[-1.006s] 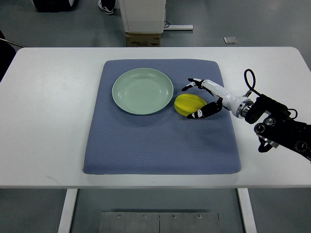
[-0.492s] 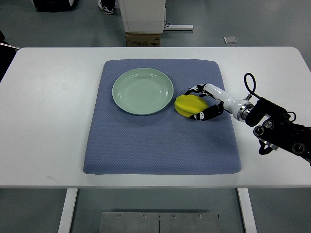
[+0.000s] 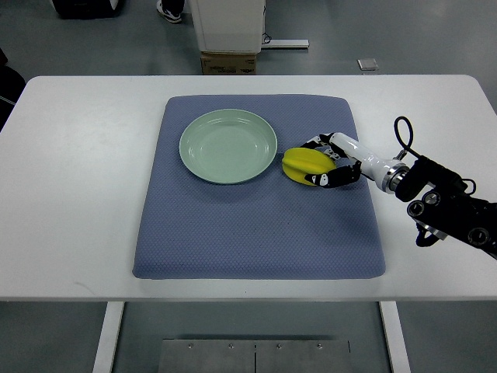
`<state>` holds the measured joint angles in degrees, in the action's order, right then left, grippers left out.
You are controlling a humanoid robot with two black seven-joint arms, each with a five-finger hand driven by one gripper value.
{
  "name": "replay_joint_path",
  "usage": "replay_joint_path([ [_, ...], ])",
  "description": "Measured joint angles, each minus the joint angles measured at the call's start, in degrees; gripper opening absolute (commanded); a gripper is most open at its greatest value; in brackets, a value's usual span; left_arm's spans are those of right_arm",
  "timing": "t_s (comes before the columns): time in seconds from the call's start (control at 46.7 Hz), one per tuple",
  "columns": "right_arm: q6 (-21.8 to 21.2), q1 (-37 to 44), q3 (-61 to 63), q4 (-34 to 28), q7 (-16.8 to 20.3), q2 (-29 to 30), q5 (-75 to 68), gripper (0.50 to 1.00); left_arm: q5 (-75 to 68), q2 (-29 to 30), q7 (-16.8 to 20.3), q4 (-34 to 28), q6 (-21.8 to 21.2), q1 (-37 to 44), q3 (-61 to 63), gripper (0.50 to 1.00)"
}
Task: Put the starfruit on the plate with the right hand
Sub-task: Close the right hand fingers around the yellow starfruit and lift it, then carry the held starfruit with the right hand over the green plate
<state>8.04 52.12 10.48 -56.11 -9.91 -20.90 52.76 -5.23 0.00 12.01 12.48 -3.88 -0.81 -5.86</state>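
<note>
Next, I release the starfruit from my right gripper on the pale green plate [image 3: 243, 156], between the plate's middle and its near rim.
A yellow starfruit [image 3: 303, 164] lies on the blue mat just right of the pale green plate [image 3: 227, 145], close to its rim. My right hand [image 3: 326, 161] comes in from the right edge and has its black-tipped fingers wrapped around the fruit's right side, shut on it. The plate holds nothing. The left arm does not show.
The blue quilted mat [image 3: 256, 225] covers the middle of the white table [image 3: 78, 194]. The right arm's black wrist and cable loop [image 3: 435, 198] sit over the table's right part. Beyond the far edge stand a cardboard box [image 3: 229, 62] and a white cabinet base.
The right hand's fingers, spread wide around the starfruit a second ago, have closed onto it. The fruit has barely moved.
</note>
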Motion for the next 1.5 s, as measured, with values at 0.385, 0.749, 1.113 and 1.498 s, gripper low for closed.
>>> replay_joint_path([
  [0.385,-0.01,3.91,2.42,0.17,0.64,0.1,-0.9,0.5,-0.02,0.0,-0.05,0.02,0.0,0.02,0.0,1.0],
  [0.749,-0.04,9.08,2.59,2.87,2.73,5.66,-3.03,0.5,-0.03,0.0,-0.04,0.0,0.02,0.0,0.01,1.0],
  [1.113,-0.29,13.55,1.82,10.02,3.59,16.02,-3.37,0.5,-0.03,0.0,-0.03,-0.01,0.02,0.02,0.01,1.0],
  [1.498,-0.3,15.98,-2.17,14.68,4.11,20.9,-3.38,0.5,-0.02,0.0,-0.06,-0.01,0.02,0.03,0.03,1.0],
])
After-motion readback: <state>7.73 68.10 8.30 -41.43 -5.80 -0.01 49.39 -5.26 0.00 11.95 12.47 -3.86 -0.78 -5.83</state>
